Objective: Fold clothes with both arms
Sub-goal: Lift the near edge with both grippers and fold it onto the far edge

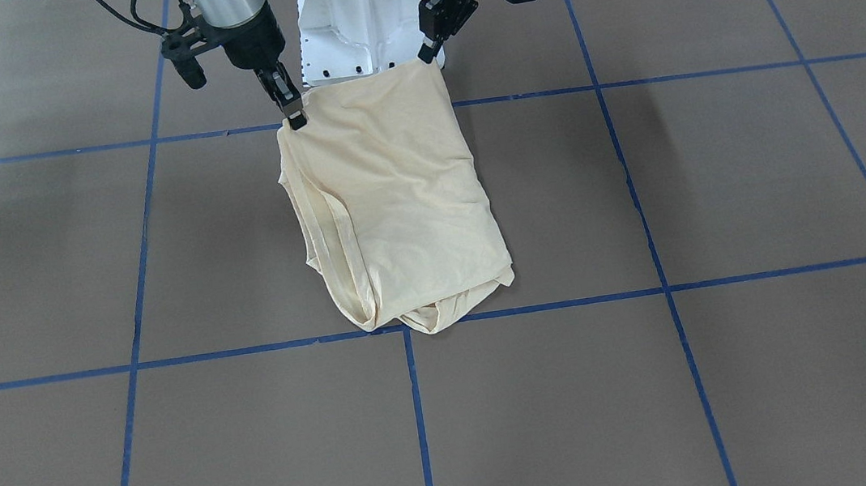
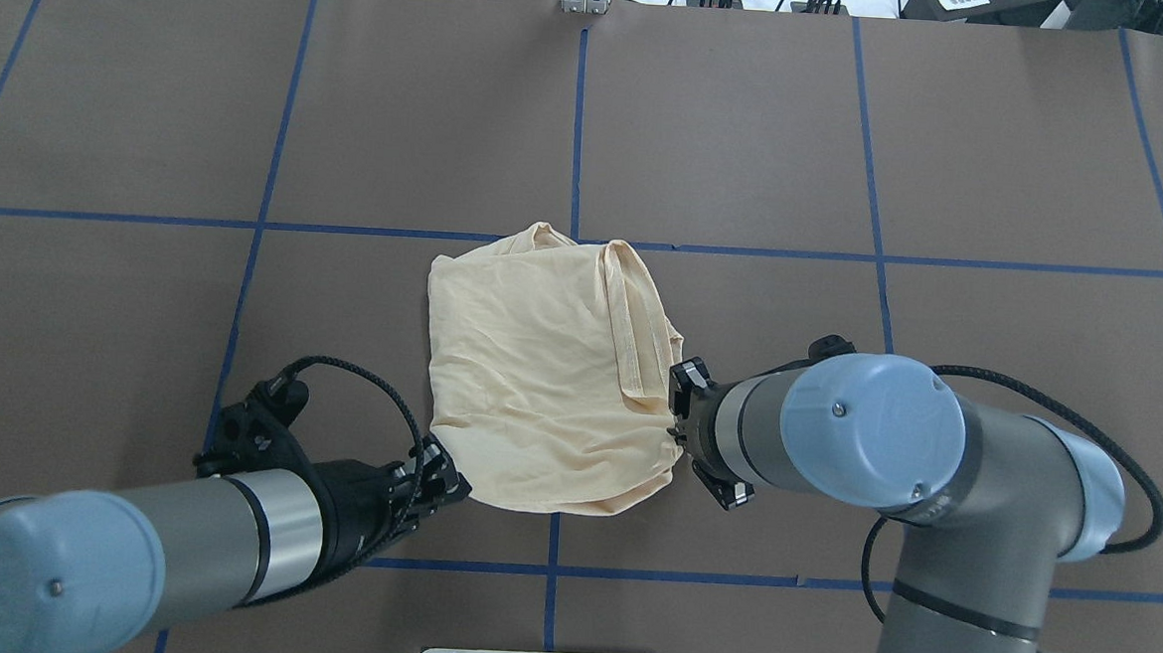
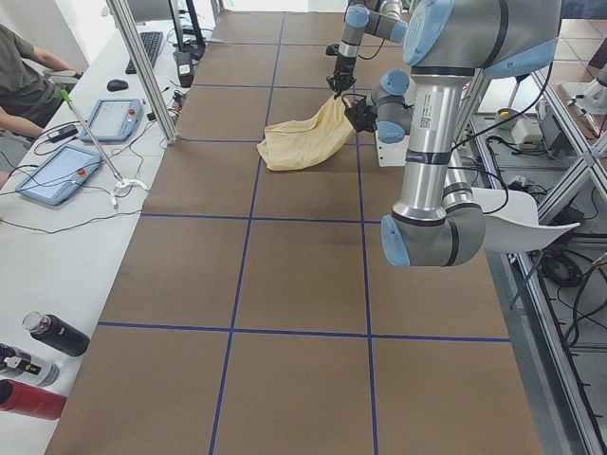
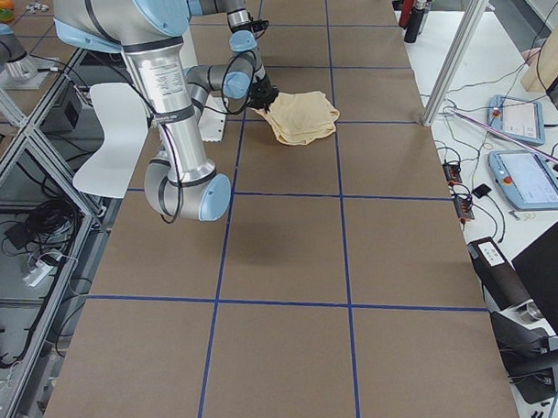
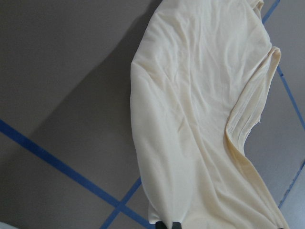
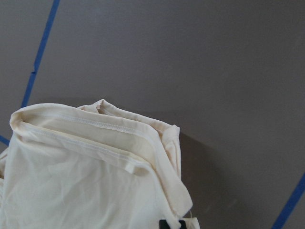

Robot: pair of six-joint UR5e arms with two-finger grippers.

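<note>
The robot's left gripper will release the shirt's lifted corner over its matching far corner (image 1: 515, 265), just short of the blue tape. That lifted corner is now off the table.
The pale cream-yellow shirt (image 1: 395, 198) lies folded into a rough rectangle at the table's middle, and its print is hidden. The edge nearest the robot is lifted off the table, while the far edge rests on the blue tape line. My left gripper (image 1: 429, 54) is shut on one lifted corner, on the left in the overhead view (image 2: 446, 486). My right gripper (image 1: 295, 117) is shut on the other corner, on the right in the overhead view (image 2: 681, 416). Both wrist views show the shirt (image 5: 200, 119) (image 6: 86, 176) hanging away from the fingertips.
The white pedestal base (image 1: 367, 22) stands just behind the lifted edge. Blue tape lines (image 2: 576, 147) grid the brown table. In the exterior left view a side bench holds tablets (image 3: 57, 171) and bottles (image 3: 52, 336), with an operator (image 3: 24, 81) seated there.
</note>
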